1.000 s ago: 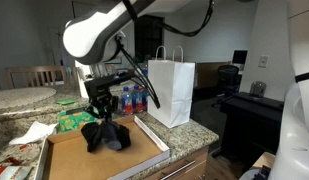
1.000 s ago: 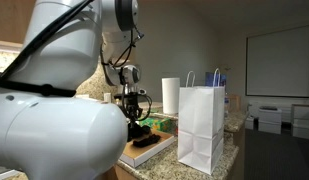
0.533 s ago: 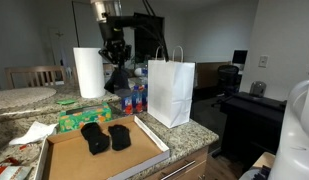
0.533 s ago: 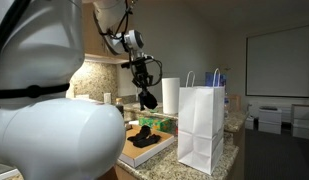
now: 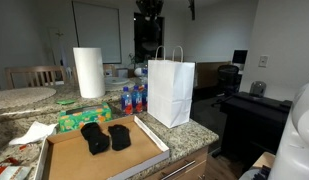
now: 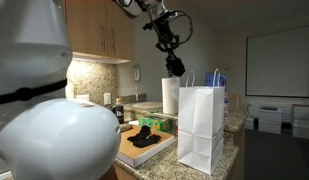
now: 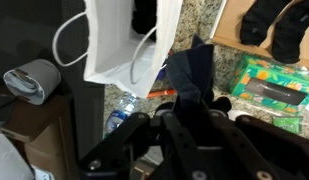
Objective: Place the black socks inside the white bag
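Note:
My gripper is going to release the black sock. It will drop it into the open top of the white bag (image 5: 172, 63) (image 7: 144, 17), between its paper handles.
My gripper (image 6: 171, 42) is high up and shut on one of the black socks (image 6: 176, 68), which hangs limp just above and behind the rim of the white bag (image 6: 201, 125). In the wrist view the held sock (image 7: 191, 68) dangles from the jaws (image 7: 190, 108) beside the bag's open mouth (image 7: 129, 40). The bag stands upright on the counter (image 5: 171, 92). Two more black socks (image 5: 106, 137) lie in the flat cardboard box; they also show in an exterior view (image 6: 144, 134) and in the wrist view (image 7: 274, 25).
The cardboard box (image 5: 79, 160) lies at the counter's front. A white paper towel roll (image 5: 88, 72), a green package (image 5: 79, 118) and water bottles (image 5: 134, 98) stand behind it. A desk with a chair (image 5: 244, 100) is at the right.
My gripper closed on a sock in the box, lifted it high and carried it over towards the white bag. Two socks stayed in the box.

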Available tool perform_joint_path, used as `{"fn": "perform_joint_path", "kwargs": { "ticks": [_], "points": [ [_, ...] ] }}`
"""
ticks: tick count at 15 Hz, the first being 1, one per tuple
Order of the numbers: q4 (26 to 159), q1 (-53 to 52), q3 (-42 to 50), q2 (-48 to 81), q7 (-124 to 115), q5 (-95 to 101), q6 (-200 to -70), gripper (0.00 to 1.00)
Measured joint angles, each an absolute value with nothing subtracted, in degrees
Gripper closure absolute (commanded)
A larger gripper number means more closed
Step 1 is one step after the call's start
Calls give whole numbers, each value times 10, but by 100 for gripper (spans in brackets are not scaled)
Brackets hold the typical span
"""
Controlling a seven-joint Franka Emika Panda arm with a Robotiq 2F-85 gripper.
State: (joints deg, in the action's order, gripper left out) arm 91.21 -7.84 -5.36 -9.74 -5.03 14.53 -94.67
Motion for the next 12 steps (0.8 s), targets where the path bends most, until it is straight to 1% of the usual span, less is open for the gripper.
{"fn": "perform_joint_path", "kwargs": {
  "ticks": [6, 12],
  "points": [
    [847, -23, 3, -109, 9, 142, -947, 92],
    [854, -7, 31, -96, 44, 134, -949, 92]
  ]
}}
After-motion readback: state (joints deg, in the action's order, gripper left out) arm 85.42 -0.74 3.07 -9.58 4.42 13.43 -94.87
